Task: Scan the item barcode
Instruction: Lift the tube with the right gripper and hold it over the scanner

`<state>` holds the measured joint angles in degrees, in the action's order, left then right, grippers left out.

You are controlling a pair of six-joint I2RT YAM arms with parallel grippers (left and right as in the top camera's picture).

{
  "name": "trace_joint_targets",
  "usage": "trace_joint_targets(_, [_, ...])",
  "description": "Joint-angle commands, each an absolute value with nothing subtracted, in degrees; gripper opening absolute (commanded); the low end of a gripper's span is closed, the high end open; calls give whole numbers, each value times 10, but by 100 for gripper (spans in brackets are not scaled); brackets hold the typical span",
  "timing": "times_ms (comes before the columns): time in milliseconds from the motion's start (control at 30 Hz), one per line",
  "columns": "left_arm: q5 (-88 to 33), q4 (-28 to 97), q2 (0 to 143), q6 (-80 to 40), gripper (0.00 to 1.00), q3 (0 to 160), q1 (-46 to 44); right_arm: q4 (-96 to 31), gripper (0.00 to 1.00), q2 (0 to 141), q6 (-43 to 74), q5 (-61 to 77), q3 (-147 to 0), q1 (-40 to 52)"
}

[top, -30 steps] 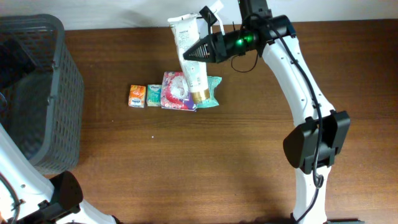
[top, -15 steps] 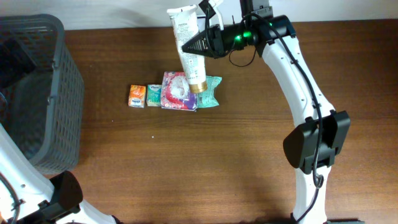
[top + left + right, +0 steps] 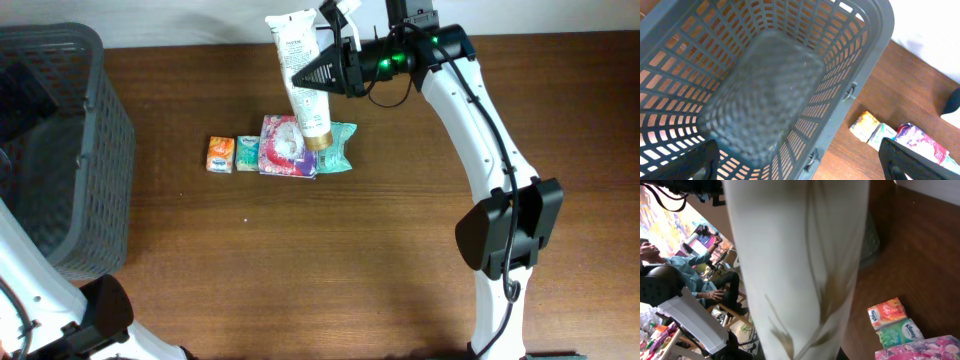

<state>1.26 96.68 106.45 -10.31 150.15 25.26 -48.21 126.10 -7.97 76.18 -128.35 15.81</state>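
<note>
My right gripper is to let go of the white tube on the bare wood point(image 3: 412, 156) beside the teal pack, away from the pink pack.
The item is a white tube point(image 3: 298, 66) with a gold cap point(image 3: 318, 141), held tilted in the air over the far middle of the table, cap end down. My right gripper point(image 3: 326, 72) is shut on its body from the right. The tube point(image 3: 800, 255) fills the right wrist view and hides the jaws. I cannot make out a barcode on it in any view. My left gripper point(image 3: 797, 156) hangs open over the grey basket point(image 3: 875, 30), with nothing between its fingers.
The basket point(image 3: 60, 150) stands at the table's left end. Below the tube a row of tissue packs lies on the wood: orange point(image 3: 220, 154), green point(image 3: 247, 153), pink point(image 3: 283, 147) and teal point(image 3: 342, 150). The far table edge meets a white wall.
The right gripper has carried the tube a little to the left and toward the far edge. The left gripper has not moved.
</note>
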Motion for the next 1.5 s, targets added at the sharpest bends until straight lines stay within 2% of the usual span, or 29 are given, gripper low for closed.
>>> trace_joint_targets(0, [10, 967, 1065, -107, 99, 1500, 255, -482, 4, 1241, -88, 790, -1294, 161])
trace_joint_targets(633, [10, 967, 1065, -107, 99, 1500, 255, -504, 4, 1241, -88, 789, -1294, 161])
trace_joint_targets(700, [10, 967, 1065, -107, 99, 1500, 255, -515, 4, 1241, -79, 789, -1294, 161])
trace_joint_targets(833, [10, 967, 1065, -107, 99, 1500, 255, -517, 4, 1241, 12, 789, -1294, 161])
trace_joint_targets(1233, [10, 967, 1065, -107, 99, 1500, 255, -519, 4, 1241, 9, 788, -1294, 161])
trace_joint_targets(1300, [10, 967, 1065, -107, 99, 1500, 255, -541, 4, 1241, 10, 730, -1294, 161])
trace_joint_targets(1467, [10, 967, 1065, -107, 99, 1500, 255, -638, 4, 1241, 49, 480, -1294, 160])
